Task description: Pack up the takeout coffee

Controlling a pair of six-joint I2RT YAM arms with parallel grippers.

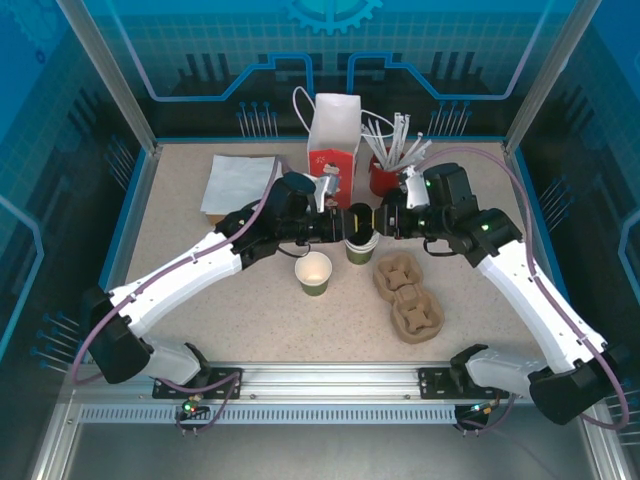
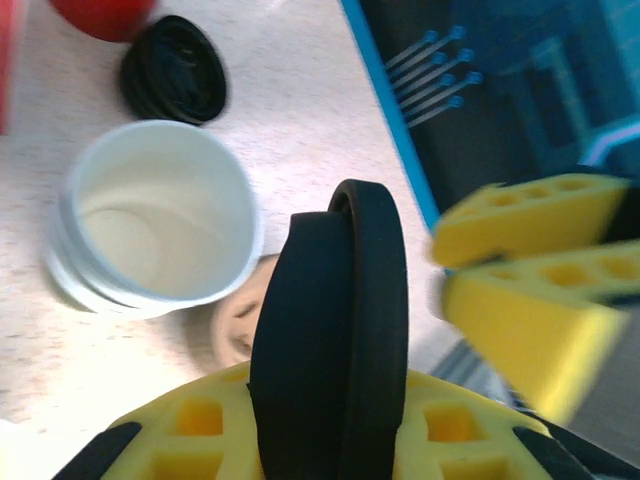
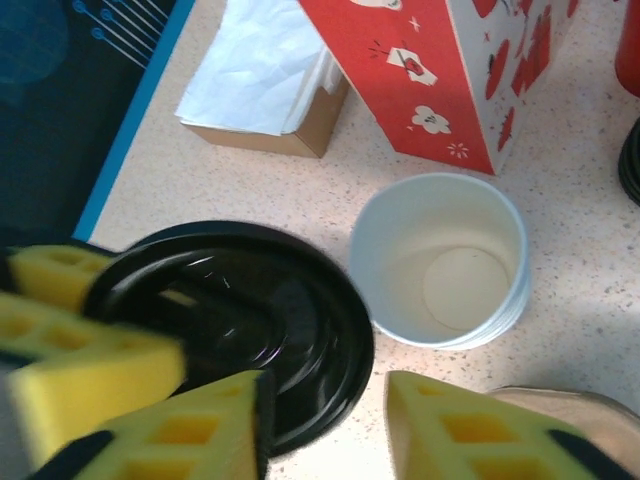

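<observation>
The black lid is on its edge in my left gripper, so my right gripper will take the lid's rim (image 3: 343,398) before my left gripper grips the lid across its top.
The takeout coffee (image 1: 314,272), a single cream cup with a green lower band, stands open-topped on the table in front of both grippers. A black lid (image 1: 358,221) hangs above the nested stack of cups (image 1: 360,248). My left gripper (image 1: 344,222) is shut on that black lid (image 2: 335,320), which sits edge-on between its yellow fingers (image 2: 190,430). My right gripper (image 1: 379,220) is open. In the right wrist view its left finger (image 3: 180,430) rests against the black lid's (image 3: 230,320) rim, and the other finger stands well apart.
A red paper bag (image 1: 333,150) stands at the back, with a red holder of stirrers (image 1: 385,172) to its right and napkins (image 1: 240,185) to its left. A brown pulp carrier (image 1: 407,295) lies right of the cups. Spare black lids (image 2: 175,80) sit near the stack.
</observation>
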